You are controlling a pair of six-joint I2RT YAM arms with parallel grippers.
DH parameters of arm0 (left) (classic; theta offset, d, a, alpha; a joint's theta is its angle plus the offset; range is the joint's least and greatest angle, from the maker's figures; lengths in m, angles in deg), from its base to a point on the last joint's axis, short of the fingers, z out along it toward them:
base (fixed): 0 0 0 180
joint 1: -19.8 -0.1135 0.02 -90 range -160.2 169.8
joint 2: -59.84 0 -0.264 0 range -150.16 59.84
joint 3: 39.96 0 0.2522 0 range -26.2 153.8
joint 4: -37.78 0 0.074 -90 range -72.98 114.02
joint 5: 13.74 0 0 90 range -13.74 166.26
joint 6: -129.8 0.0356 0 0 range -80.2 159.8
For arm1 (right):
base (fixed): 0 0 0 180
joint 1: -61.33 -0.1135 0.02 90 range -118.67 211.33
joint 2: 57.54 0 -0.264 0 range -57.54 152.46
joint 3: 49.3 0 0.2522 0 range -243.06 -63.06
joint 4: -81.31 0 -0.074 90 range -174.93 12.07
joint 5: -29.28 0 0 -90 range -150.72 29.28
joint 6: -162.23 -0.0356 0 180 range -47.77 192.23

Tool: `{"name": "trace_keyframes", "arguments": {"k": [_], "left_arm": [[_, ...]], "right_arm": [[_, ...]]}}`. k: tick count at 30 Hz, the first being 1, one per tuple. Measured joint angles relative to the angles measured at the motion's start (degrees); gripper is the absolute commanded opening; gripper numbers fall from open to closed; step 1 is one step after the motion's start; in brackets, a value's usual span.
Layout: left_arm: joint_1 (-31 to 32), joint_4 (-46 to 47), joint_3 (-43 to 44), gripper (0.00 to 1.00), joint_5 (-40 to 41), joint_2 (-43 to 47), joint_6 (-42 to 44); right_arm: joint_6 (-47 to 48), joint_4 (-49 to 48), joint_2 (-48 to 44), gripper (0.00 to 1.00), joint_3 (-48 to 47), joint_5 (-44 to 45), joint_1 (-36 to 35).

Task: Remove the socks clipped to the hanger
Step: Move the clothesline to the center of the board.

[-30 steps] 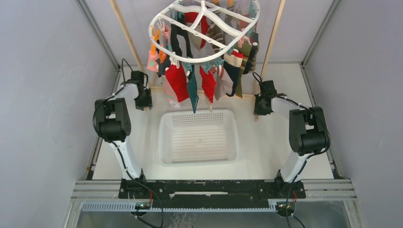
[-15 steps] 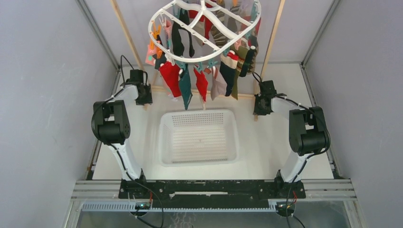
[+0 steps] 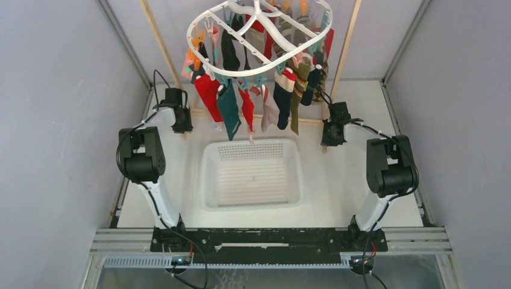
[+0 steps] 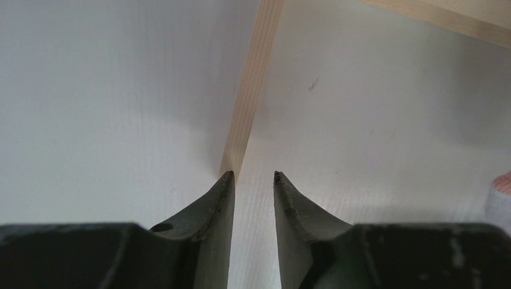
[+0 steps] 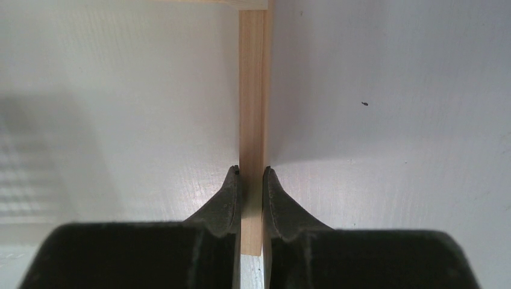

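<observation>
The rack's free foot ends outside my left fingers; I need to open and grip that foot (image 4: 239,133) before pulling the rack closer.
The white oval hanger (image 3: 194,36) hangs from the wooden rack at the top centre, above the table. Many socks hang from its clips, among them a red one (image 3: 209,93), a dark teal one (image 3: 229,108), a navy one (image 3: 282,99) and an olive one (image 3: 296,102). My left gripper (image 3: 182,126) is low at the rack's left foot, its jaws (image 4: 253,176) a little apart with nothing between them. My right gripper (image 3: 327,141) is shut on the rack's right wooden foot (image 5: 253,90), well below the socks.
A white mesh basket (image 3: 208,180) stands on the table under the hanger's near side. The rack's slanted posts (image 3: 159,45) rise at left and right, joined by a floor bar (image 3: 310,121). Grey walls close in both sides. A pale pink fabric tip (image 4: 500,186) shows at the left wrist view's right edge.
The hanger and its socks have turned a little. Both arms have stayed in place.
</observation>
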Motion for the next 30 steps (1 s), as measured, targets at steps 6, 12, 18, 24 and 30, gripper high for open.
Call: {"name": "trace_keyframes", "arguments": {"k": [6,12,18,24,30], "left_arm": [[0.07,-0.74,1.01,0.46,0.0,-0.59,0.02],[-0.31,-0.76,1.01,0.49,0.0,-0.59,0.0],[-1.97,-1.6,1.01,0.54,-0.13,-0.94,0.04],[-3.54,-2.58,1.01,0.59,-0.33,-1.16,0.02],[-4.13,-3.34,2.36,0.6,-1.51,-2.99,0.0]], "right_arm": [[0.0,0.0,-0.02,0.0,0.0,-0.11,-0.02],[-0.13,0.0,-0.02,0.0,0.0,-0.15,-0.2],[-0.2,0.31,-0.09,0.0,0.0,-0.13,-0.35],[-0.22,0.39,-0.13,0.0,0.0,-0.13,-0.39],[-0.26,0.44,-0.15,0.0,0.0,-0.13,-0.48]]}}
